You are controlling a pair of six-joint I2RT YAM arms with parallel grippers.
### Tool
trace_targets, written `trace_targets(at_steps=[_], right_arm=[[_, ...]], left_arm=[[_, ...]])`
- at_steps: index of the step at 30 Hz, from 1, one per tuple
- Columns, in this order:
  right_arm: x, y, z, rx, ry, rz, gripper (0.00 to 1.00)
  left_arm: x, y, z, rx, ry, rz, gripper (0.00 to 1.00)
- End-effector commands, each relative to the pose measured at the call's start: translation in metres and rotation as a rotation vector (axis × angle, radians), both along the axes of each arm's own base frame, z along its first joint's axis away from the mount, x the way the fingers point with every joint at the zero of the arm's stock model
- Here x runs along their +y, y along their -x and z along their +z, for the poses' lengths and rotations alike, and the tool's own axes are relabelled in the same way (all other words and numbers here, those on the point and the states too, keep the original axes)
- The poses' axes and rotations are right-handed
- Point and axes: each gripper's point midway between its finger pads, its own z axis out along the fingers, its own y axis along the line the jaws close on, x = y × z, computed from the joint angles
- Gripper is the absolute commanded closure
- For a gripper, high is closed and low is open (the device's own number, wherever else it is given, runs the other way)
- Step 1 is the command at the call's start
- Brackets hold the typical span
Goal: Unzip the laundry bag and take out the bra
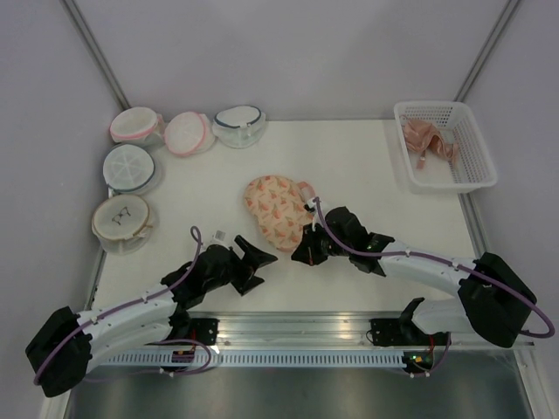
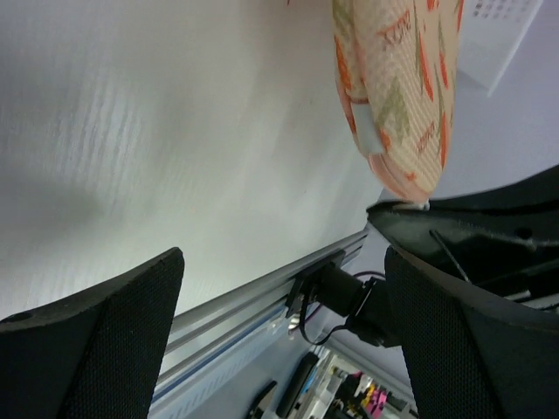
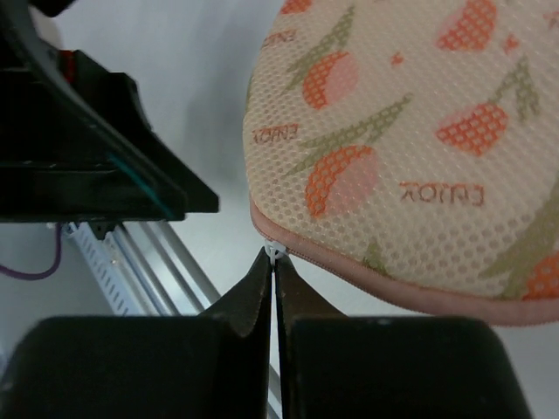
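Note:
The laundry bag lies loose and my right gripper has only the zip pull, so my left gripper will pinch the bag's near end (image 1: 280,244) before I unzip.
The laundry bag (image 1: 278,209), cream-peach mesh with orange print and a pink zip edge (image 3: 410,292), is in the middle of the table, its near end held up off it. My right gripper (image 1: 302,251) is at the bag's near end. Its jaws are shut on the small white zip pull (image 3: 276,253) at the rim. My left gripper (image 1: 265,264) sits just left of the bag's near end, open and holding nothing. In the left wrist view the bag (image 2: 397,87) is above and beyond the two fingers (image 2: 105,349), apart from them.
Several round white mesh bags (image 1: 131,166) with coloured rims stand at the back left. A white basket (image 1: 476,153) at the back right holds a peach-pink garment (image 1: 428,140). An aluminium rail (image 1: 288,325) runs along the near table edge.

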Motion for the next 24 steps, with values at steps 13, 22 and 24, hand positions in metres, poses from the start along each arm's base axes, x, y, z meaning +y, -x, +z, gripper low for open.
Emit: trace_targets(at_steps=[13, 22, 24], right_arm=[[0.034, 0.036, 0.039, -0.068, -0.136, 0.185, 1.00], [0.037, 0.036, 0.038, -0.064, -0.113, 0.192, 1.00], [0.037, 0.035, 0.035, -0.066, -0.096, 0.196, 1.00]], left_arm=[[-0.019, -0.059, 0.064, -0.082, 0.232, 0.249, 0.00], [-0.041, -0.056, 0.036, 0.016, 0.285, 0.193, 0.14], [-0.038, -0.058, 0.036, -0.002, 0.284, 0.208, 0.35]])
